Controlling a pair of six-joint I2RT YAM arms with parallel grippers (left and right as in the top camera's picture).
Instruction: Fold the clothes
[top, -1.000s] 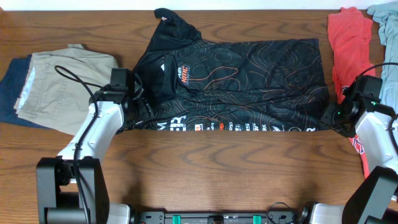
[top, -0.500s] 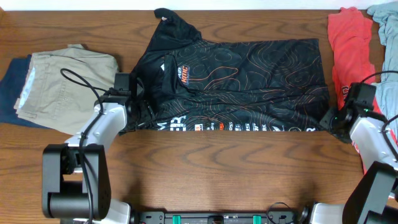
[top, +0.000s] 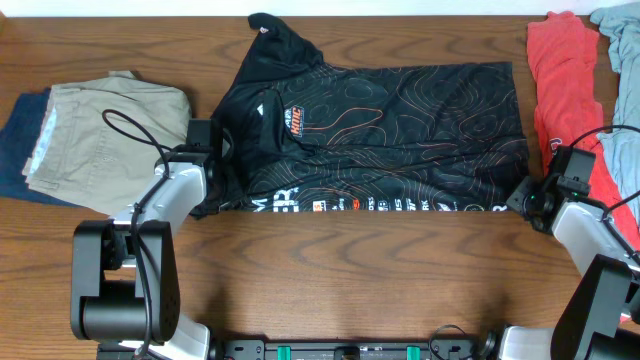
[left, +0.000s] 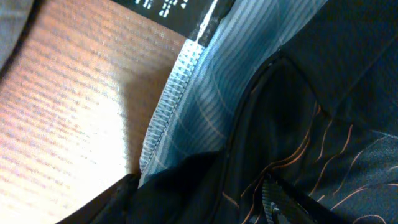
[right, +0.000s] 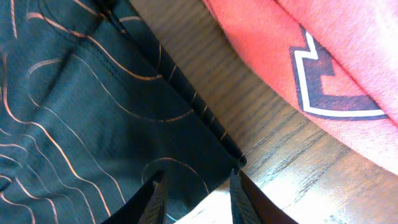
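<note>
The black jersey's near half lies bunched in creases, so the robot's right gripper should pinch its near corner (right: 236, 160) and pull with the left gripper towards the robot before folding.
The black jersey (top: 400, 130) with orange contour lines lies flat across the wooden table (top: 350, 270), with white lettering along its near edge. My left gripper (top: 213, 178) is at the jersey's left near corner. In the left wrist view its fingers (left: 199, 202) are apart with black fabric (left: 323, 124) between them, and a grey-blue inner hem shows. My right gripper (top: 522, 197) is at the right near corner. In the right wrist view its fingers (right: 196, 190) are apart and straddle the jersey's corner (right: 93, 112).
Folded khaki trousers (top: 100, 140) lie on a navy garment (top: 15, 150) at the left. A red shirt (top: 560, 90) lies just right of the jersey and shows in the right wrist view (right: 311, 62). A light blue garment (top: 620, 40) is at the far right.
Both grippers have slid a little toward the jersey's near edge. The right one has moved down and left to the corner. The jersey has not shifted.
</note>
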